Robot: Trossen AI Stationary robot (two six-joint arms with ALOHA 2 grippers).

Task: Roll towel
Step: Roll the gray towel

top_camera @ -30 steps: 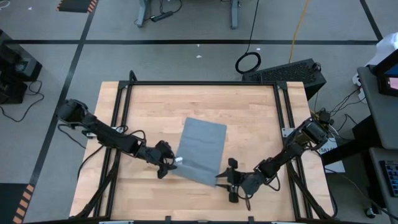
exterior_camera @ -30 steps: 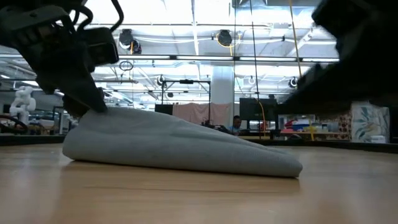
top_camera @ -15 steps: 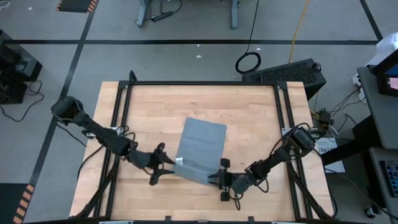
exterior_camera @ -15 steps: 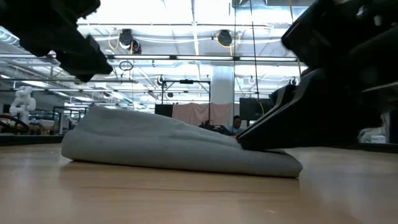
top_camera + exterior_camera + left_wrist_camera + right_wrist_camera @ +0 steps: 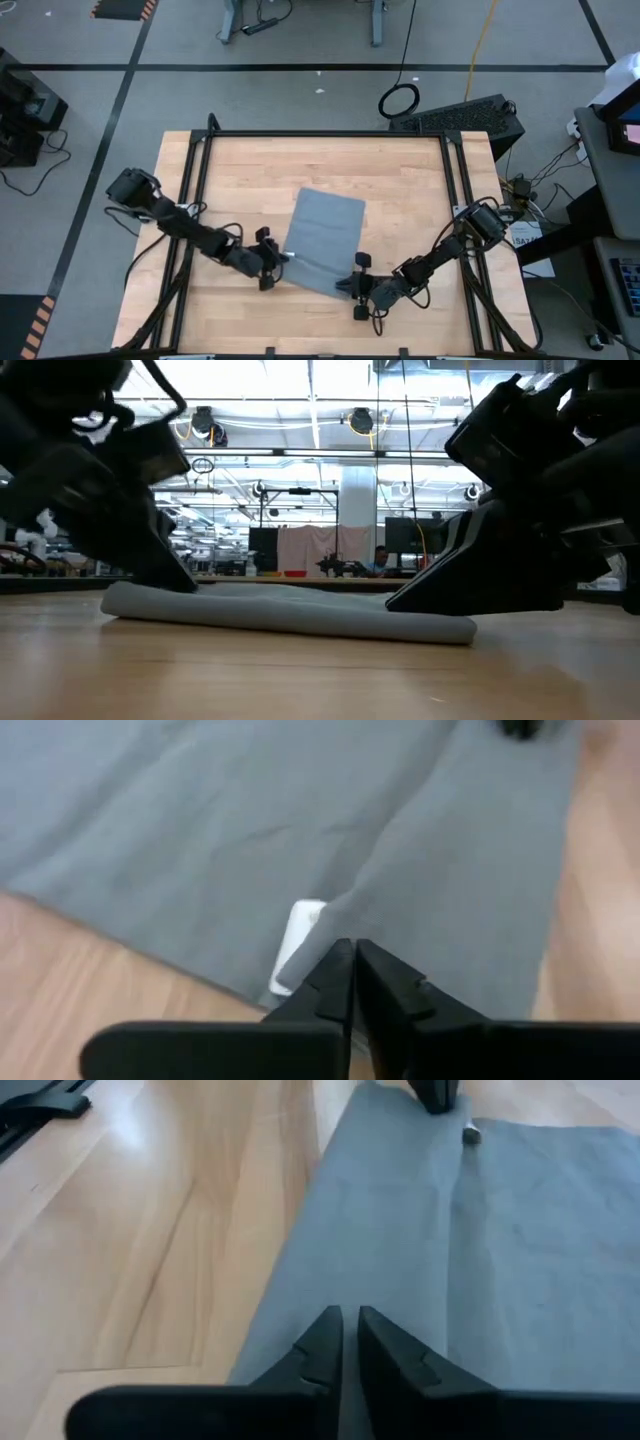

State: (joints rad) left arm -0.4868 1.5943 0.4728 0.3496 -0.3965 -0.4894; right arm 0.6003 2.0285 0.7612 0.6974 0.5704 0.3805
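My right gripper has the crooked grey towel's folded part slanting toward it, so it should take the folded part's ends [image 5: 334, 292] and pull the towel square before rolling.
The grey towel [image 5: 323, 238] lies flat on the wooden table, its near edge folded over into a strip; it shows low and flat in the low view [image 5: 290, 610]. A small white tag [image 5: 296, 944] sits at the left end of that strip. My left gripper [image 5: 275, 258] is shut at the strip's left end, beside the tag. My right gripper [image 5: 350, 285] is shut at the strip's right end. Both fingers reach down to table height in the low view. My left gripper presses its shut fingertips on the folded near edge [image 5: 372, 910] right beside the white tag. Its fingers come slanting down from the table's left. The cloth lies on the table, with a crease running away from the fingertips. My right gripper has its fingers closed on the right end of the folded strip [image 5: 350, 1285], with only a thin line of cloth between them. It comes slanting down from the table's right, along the strip. The towel lies flat on the table.
A black metal frame [image 5: 200, 150] runs along the table's left, far and right sides. Bare wood lies on all sides of the towel. Beyond the table are a floor with cables and a dark keyboard [image 5: 465, 112].
The towel's near left corner, bulging up a second ago, now lies flat. My left gripper rose and drew a little toward the table's left, then came back down at the tag. My right gripper has moved toward the table's left and down onto the strip's right end.
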